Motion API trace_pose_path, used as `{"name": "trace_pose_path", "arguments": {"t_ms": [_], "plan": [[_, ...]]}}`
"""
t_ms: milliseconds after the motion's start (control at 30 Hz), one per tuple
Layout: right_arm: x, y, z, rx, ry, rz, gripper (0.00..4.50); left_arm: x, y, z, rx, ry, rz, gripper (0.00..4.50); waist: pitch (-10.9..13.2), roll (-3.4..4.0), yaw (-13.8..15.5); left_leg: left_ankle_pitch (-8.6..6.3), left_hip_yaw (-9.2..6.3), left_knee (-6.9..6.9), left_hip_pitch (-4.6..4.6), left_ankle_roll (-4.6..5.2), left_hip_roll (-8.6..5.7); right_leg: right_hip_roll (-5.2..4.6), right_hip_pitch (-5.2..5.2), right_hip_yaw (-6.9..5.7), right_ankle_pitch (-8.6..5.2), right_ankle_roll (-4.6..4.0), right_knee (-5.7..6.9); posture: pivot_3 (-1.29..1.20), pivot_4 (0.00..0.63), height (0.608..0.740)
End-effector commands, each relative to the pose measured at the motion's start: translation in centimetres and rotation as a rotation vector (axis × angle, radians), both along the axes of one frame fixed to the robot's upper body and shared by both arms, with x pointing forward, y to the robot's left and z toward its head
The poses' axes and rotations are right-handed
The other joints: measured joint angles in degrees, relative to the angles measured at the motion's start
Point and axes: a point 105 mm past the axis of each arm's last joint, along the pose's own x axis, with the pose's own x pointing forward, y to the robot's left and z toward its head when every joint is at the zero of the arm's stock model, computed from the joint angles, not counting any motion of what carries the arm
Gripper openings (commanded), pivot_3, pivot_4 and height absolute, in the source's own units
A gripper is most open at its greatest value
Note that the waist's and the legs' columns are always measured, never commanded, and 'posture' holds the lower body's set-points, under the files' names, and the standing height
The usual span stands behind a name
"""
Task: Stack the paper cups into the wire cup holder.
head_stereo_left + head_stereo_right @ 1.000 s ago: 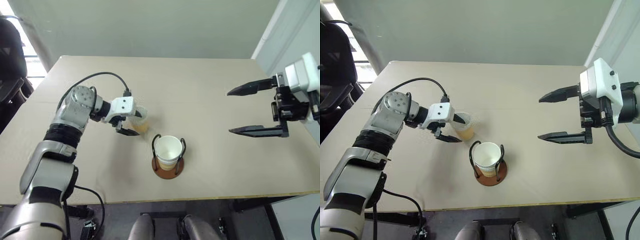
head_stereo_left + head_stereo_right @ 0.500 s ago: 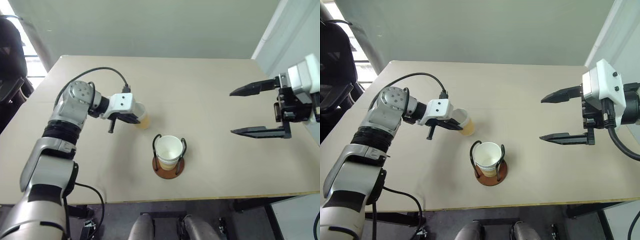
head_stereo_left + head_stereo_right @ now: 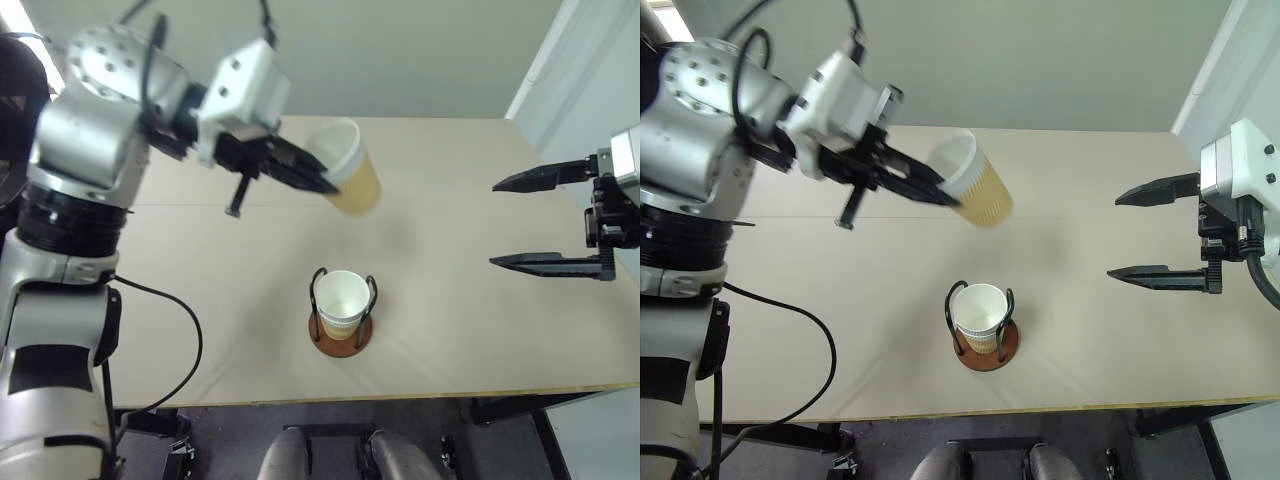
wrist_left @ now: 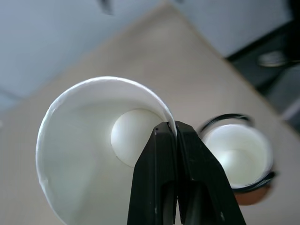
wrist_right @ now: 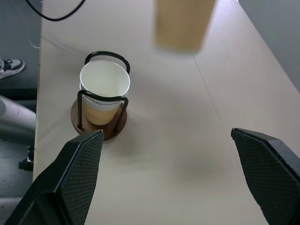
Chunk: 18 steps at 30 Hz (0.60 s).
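My left gripper has a paper cup. It will let go of it inside the paper cups nested [image 3: 342,298] [image 4: 238,155] between the black loops of the holder.
My left gripper [image 3: 322,184] is shut on the rim of one paper cup [image 3: 350,170], holding it tilted in the air above the table, behind the wire cup holder [image 3: 341,334]. In the left wrist view the two black fingers [image 4: 161,154] pinch the cup's white rim [image 4: 169,123], one inside and one outside. The holder stands near the table's front edge with paper cups [image 5: 104,86] nested between its black loops. My right gripper [image 3: 520,222] hovers open and empty off to the right of the holder.
The beige table [image 3: 450,170] reaches to a front edge just below the holder. A black chair [image 3: 20,110] stands off the left side. A pale wall panel [image 3: 580,70] rises at the right. A black cable [image 3: 170,340] hangs from my left arm.
The left gripper closed on the cup's rim on the table, then lifted it high and to the right, tilting it. The right gripper drifted slightly right, still open.
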Motion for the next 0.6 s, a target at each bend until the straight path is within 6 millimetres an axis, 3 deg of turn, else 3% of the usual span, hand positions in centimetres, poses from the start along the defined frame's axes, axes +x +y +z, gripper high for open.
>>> {"name": "trace_pose_path", "arguments": {"t_ms": [33,600], "plan": [[-0.5,0.3,1.0,-0.002,-0.060,0.013,4.50,-1.7,-0.6,-1.1,0.083,0.038,-0.100,0.04,0.01,-0.01,-0.03,0.01,0.03,0.00,0.00,0.01,0.00,0.00,-0.01,0.00,0.03,0.01,0.00,0.00,0.150,0.740],[-0.3,0.5,0.9,-0.005,-0.067,0.003,4.50,-2.6,-0.4,-4.2,0.224,0.100,-0.149,0.04,0.03,0.02,0.00,0.01,0.34,0.00,0.00,0.07,0.01,-0.22,-0.04,0.03,0.07,0.09,-0.03,0.00,0.150,0.740]]}}
